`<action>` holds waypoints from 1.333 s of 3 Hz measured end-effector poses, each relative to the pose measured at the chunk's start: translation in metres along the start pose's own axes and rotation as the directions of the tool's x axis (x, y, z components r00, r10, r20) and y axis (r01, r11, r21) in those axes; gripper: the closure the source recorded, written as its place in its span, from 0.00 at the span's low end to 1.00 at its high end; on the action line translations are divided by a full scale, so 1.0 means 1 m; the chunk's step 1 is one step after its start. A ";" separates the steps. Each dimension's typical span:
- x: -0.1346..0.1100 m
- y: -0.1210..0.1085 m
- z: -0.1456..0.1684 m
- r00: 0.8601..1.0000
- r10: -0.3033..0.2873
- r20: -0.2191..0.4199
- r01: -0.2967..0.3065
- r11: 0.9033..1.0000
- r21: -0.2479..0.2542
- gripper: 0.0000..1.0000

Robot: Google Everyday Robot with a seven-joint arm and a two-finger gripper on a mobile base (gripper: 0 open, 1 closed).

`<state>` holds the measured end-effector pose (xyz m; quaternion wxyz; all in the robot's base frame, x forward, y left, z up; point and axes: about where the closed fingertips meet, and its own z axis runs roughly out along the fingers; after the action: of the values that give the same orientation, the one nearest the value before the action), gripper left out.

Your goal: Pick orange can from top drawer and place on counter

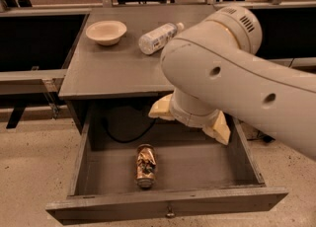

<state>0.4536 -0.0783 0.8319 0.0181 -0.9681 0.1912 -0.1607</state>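
Observation:
Next, I move my gripper to the body of the orange can (145, 163) in the open top drawer and close it there.
The orange can (146, 166) lies on its side on the floor of the open top drawer (168, 204), near the front and left of centre. My gripper (190, 120) hangs over the back of the drawer, just under the counter's (113, 70) front edge, up and to the right of the can and apart from it. Its two cream fingers (219, 130) are spread apart with nothing between them. My large white arm covers the right part of the counter and the drawer's back right.
A cream bowl (106, 31) stands at the counter's back left. A clear plastic bottle (157, 37) with a white cap lies beside it. A black cable (123, 134) lies at the drawer's back left. Dark desks stand on both sides of the cabinet.

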 end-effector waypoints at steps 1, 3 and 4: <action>-0.002 -0.040 0.043 0.983 -0.184 0.016 0.183 0.982 0.054 0.00; -0.017 -0.067 0.147 0.939 -0.314 0.143 0.319 0.948 -0.016 0.00; -0.039 -0.067 0.176 0.913 -0.358 0.197 0.367 0.930 -0.009 0.00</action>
<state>0.5004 -0.0062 0.6594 -0.0159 -0.9978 0.0093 -0.0630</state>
